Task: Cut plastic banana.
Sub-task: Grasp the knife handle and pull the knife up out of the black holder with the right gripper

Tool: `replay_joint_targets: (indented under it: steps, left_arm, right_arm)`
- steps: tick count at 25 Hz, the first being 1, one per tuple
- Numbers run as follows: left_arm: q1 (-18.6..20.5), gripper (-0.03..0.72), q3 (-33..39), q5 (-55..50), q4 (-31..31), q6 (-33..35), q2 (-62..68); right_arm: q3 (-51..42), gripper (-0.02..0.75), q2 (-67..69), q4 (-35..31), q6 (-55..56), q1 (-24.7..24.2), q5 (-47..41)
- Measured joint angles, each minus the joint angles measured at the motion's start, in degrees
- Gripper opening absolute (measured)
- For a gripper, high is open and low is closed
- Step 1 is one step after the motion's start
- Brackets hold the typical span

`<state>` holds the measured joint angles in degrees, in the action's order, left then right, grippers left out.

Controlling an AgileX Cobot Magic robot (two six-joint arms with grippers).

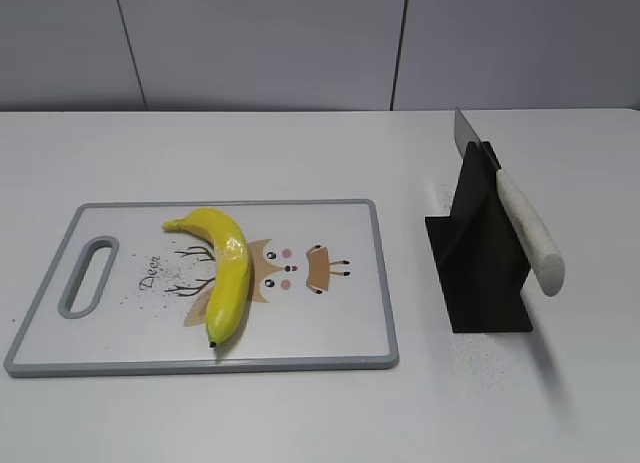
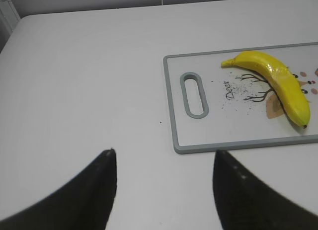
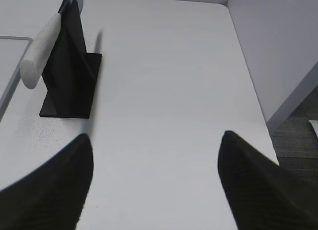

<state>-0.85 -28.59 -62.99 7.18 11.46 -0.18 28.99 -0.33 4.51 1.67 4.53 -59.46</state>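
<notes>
Next, I close my right gripper on the middle of the white handle [image 1: 527, 225] [image 3: 43, 46] of the knife that rests in the black stand.
The glossy yellow plastic banana [image 1: 226, 268] lies whole on a white cutting board [image 1: 130, 343] with a grey rim and a deer drawing. It also shows in the left wrist view [image 2: 278, 83], on the board [image 2: 198, 133]. A knife with a white handle [image 1: 530, 233] rests in a black stand [image 1: 485, 273], right of the board; both show in the right wrist view, the handle [image 3: 42, 46] and the stand [image 3: 69, 76]. My left gripper [image 2: 164, 153] is open and empty over bare table, left of the board. My right gripper [image 3: 156, 135] is open and empty, right of the stand. Neither gripper shows in the exterior view.
The white table [image 1: 300, 153] runs to a grey panelled wall behind. In the right wrist view the table's right edge [image 3: 253, 86] drops to the floor beside a wall. The board has a handle slot [image 1: 88, 275] at its left end.
</notes>
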Motion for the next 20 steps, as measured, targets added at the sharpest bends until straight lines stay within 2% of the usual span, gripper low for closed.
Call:
replay_joint_targets:
  steps: [20]
  left_arm:
    - [0.0,0.571,0.0,0.0,0.0,-0.1,0.0]
  right_arm:
    - [0.0,0.593,0.0,0.0,0.0,0.0,0.0]
